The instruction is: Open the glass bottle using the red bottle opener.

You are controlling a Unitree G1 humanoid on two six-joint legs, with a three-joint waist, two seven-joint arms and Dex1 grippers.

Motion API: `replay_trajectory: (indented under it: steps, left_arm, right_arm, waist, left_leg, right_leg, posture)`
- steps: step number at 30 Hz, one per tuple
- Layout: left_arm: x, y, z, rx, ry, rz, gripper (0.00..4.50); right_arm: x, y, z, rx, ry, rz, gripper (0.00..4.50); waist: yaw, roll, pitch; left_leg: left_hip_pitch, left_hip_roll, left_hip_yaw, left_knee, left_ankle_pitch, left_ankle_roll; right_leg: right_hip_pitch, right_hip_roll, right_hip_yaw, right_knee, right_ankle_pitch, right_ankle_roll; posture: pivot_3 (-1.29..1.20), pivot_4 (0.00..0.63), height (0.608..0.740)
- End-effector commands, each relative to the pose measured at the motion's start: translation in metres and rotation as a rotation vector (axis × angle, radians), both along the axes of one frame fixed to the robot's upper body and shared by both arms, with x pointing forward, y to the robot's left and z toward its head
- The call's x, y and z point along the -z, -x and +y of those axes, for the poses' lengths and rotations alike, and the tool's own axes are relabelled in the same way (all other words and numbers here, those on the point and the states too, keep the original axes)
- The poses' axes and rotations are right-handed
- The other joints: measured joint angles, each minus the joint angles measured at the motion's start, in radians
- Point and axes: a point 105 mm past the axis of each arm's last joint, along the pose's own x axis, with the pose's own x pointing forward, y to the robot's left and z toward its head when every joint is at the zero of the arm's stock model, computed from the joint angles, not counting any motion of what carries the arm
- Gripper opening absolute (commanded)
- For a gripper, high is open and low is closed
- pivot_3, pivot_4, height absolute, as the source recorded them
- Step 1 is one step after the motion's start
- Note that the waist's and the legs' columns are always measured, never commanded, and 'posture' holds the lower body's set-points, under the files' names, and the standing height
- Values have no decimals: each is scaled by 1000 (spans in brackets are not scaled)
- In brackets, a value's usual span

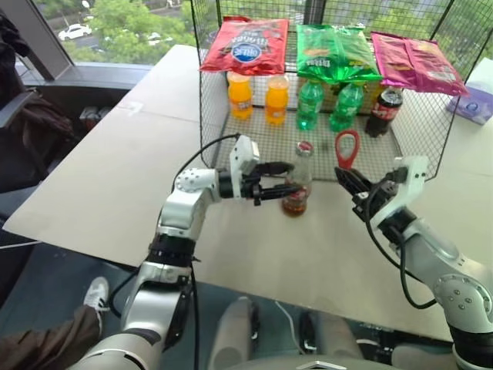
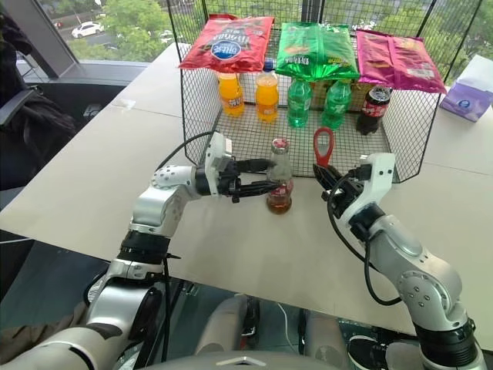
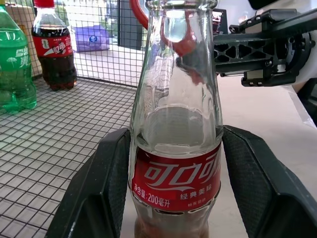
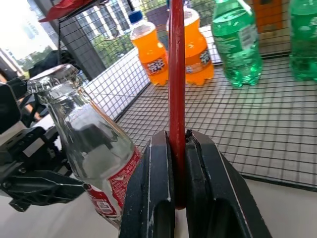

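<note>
I hold the glass bottle's red label with my left gripper, far below the cap, so should open and grip higher [image 3: 178, 121], above the label, before prying.
The glass bottle [image 1: 298, 182] stands upright on the table just in front of the wire rack, with a red label band and a little dark cola at the bottom. Its cap [image 2: 280, 143] is on. My left gripper [image 1: 286, 179] reaches in level from the left, and its black fingers [image 3: 106, 183] are shut on the bottle at the label [image 3: 176, 181]. To the bottle's right, my right gripper [image 1: 343, 177] is shut on the narrow end of the red bottle opener [image 1: 347, 149], whose oval loop points up. The opener [image 4: 177, 74] stands beside the bottle's top [image 4: 54, 82], apart from it.
Behind the bottle, a wire mesh rack [image 1: 431, 131] holds two orange drinks [image 1: 239, 95], two green bottles [image 1: 310, 103] and a plastic cola bottle [image 1: 384, 110], with snack bags [image 1: 246, 45] on top. A purple pack [image 1: 474, 104] lies at the far right. The table [image 1: 115, 185] ends near me.
</note>
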Motion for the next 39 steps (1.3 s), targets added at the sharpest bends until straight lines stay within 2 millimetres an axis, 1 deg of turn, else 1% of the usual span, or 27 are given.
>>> replay_trajectory:
  steps: [1, 3, 4, 5, 8, 16, 20, 23, 26, 28, 29, 32, 34, 36, 39]
  left_arm:
    - [-2, 10, -2, 42, -8, -37, 2254]
    - [-1, 11, 0, 44, -11, -32, 2254]
    - [-1, 11, 0, 46, -10, -29, 3054]
    - [-1, 12, 0, 50, -8, -29, 3265]
    - [-4, 12, -1, 54, 0, -32, 4483]
    - [-15, 7, -12, 62, -1, -51, 4483]
    - [-15, 5, -15, 83, -27, -63, 4483]
    - [-8, 3, -13, 98, -57, -53, 4483]
    - [-3, 2, -12, 114, -57, -36, 3688]
    - [0, 1, -12, 116, -56, -35, 2779]
    - [1, 0, -12, 116, -56, -35, 2419]
    - [4, -2, -12, 119, -54, -40, 2388]
    - [4, -3, -12, 124, -48, -44, 2388]
    - [4, -4, -12, 122, -48, -52, 2388]
    - [4, -5, -13, 122, -46, -59, 2388]
  right_arm:
    - [-11, 9, 7, -47, -1, -50, 0]
    - [-12, 12, 10, -69, -1, -52, 0]
    - [-13, 13, 12, -82, -1, -54, 0]
    - [-14, 15, 14, -96, -1, -57, 0]
    - [-15, 16, 18, -121, 1, -59, 0]
    - [-17, 15, 23, -142, -3, -66, 0]
    - [-17, 15, 24, -141, -6, -68, 0]
    - [-17, 15, 23, -129, -3, -71, 0]
    - [-18, 16, 20, -110, 5, -77, 0]
    - [-20, 17, 17, -95, 15, -89, 0]
    - [-21, 17, 16, -87, 26, -101, 0]
    - [-29, 18, 12, -39, 85, -165, 0]
    - [-31, 19, 10, -2, 215, -225, 0]
    - [-29, 21, 12, 9, 369, -279, 0]
    - [-28, 21, 12, 46, 518, -350, 0]
  waist:
    - [0, 0, 0]
    - [0, 0, 0]
    - [0, 0, 0]
    - [-1, 1, 0]
    - [0, 1, 0]
    - [0, 1, 0]
    - [-1, 1, 0]
    - [-1, 1, 0]
    - [-1, 1, 0]
    - [0, 1, 0]
    - [0, 1, 0]
    - [0, 1, 0]
    - [0, 1, 0]
    - [0, 1, 0]
    - [0, 1, 0]
  left_leg:
    - [0, 0, 0, 0, 0, 0]
    - [0, 0, 0, 0, 0, 0]
    - [1, 1, 0, 0, 0, 0]
    - [1, 1, 0, 0, 0, 0]
    - [1, 1, 0, 0, 0, 0]
    - [1, 1, 0, 0, 0, 0]
    - [1, 0, 0, 0, 0, 0]
    - [1, 1, 0, 0, 0, 0]
    - [1, 1, 0, 0, 0, 0]
    - [1, 1, 0, 0, 0, 0]
    - [1, 1, 0, 0, 0, 0]
    - [1, 0, 0, -1, 0, 0]
    - [1, 0, 0, 0, 0, 0]
    - [1, 0, 0, 0, 0, 0]
    - [1, 0, 0, 0, 0, 0]
  right_leg:
    - [0, 0, 0, 0, 0, 0]
    - [0, 0, 0, 0, 0, 0]
    - [0, 0, -1, 1, 0, 0]
    - [0, 0, -1, 1, 0, -1]
    - [0, 0, 0, 1, 0, -1]
    - [0, 0, -1, 1, 0, -1]
    - [0, 0, 0, 0, 0, 0]
    - [0, 0, 0, 1, 0, 0]
    - [0, 0, 0, 0, 0, -1]
    - [0, 0, 0, 0, 0, -1]
    - [0, 0, 0, 0, -1, -1]
    - [0, 0, 0, 0, -1, -1]
    - [0, -1, -1, 0, -1, -1]
    - [0, -2, -1, 0, -2, -3]
    - [0, -3, -1, 0, -2, -3]
  posture:
    - [0, 150, 740]
    - [0, 150, 740]
    - [0, 150, 740]
    - [0, 150, 740]
    - [0, 150, 740]
    - [0, 150, 740]
    - [0, 150, 740]
    - [0, 150, 740]
    - [0, 150, 740]
    - [0, 150, 740]
    - [0, 150, 740]
    - [0, 150, 740]
    - [0, 150, 740]
    - [0, 150, 740]
    - [0, 150, 740]
